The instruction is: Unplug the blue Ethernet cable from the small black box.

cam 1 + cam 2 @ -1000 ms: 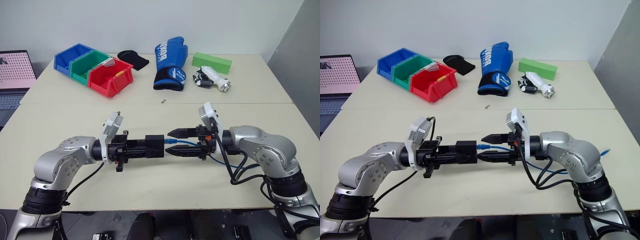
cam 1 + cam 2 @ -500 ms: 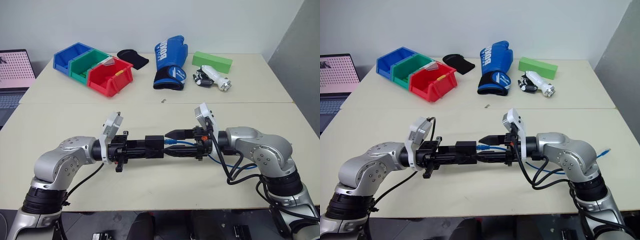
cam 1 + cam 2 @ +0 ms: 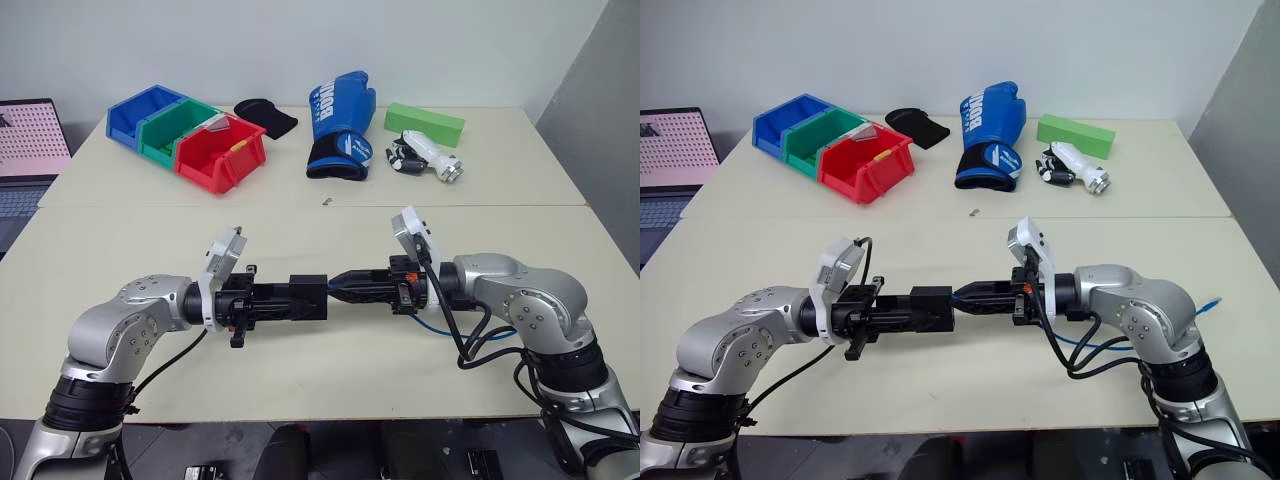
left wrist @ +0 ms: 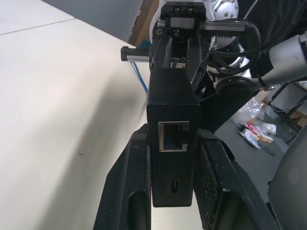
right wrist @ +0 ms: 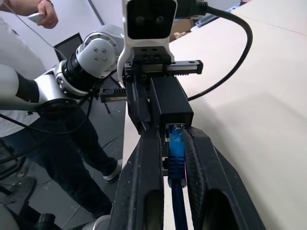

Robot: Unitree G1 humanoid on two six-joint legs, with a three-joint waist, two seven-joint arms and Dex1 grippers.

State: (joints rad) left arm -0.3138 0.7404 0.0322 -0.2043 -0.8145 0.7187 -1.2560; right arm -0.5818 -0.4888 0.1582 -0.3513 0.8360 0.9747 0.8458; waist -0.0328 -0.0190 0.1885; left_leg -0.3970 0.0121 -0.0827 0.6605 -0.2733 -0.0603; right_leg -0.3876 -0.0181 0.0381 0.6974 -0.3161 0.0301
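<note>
The small black box is to be set down next, and I will have my left gripper let go of it on the bare table (image 3: 185, 256) in front of the red bin.
My left gripper (image 3: 303, 298) is shut on the small black box (image 3: 309, 295), holding it level above the table's front middle. An empty port on the small black box (image 4: 173, 136) faces the left wrist camera. Opposite it, my right gripper (image 3: 337, 286) points at the box and is shut on the plug end of the blue Ethernet cable (image 5: 176, 152). The plug sits in the box's port (image 5: 175, 128) between the fingers (image 5: 149, 158). The cord trails back under my right arm (image 3: 436, 324), and its free end (image 3: 1210, 302) lies at the table's right edge.
At the back stand blue (image 3: 140, 113), green (image 3: 178, 128) and red (image 3: 221, 152) bins, a black cloth (image 3: 267, 118), a blue boxing glove (image 3: 340, 125), a green block (image 3: 424, 124) and a white tool (image 3: 427, 158). A laptop (image 3: 30, 150) is far left. A person (image 5: 29, 14) stands beyond.
My right gripper's fingers, open around the cable a second ago, have closed on the plug next to the box. The left gripper and box kept still.
</note>
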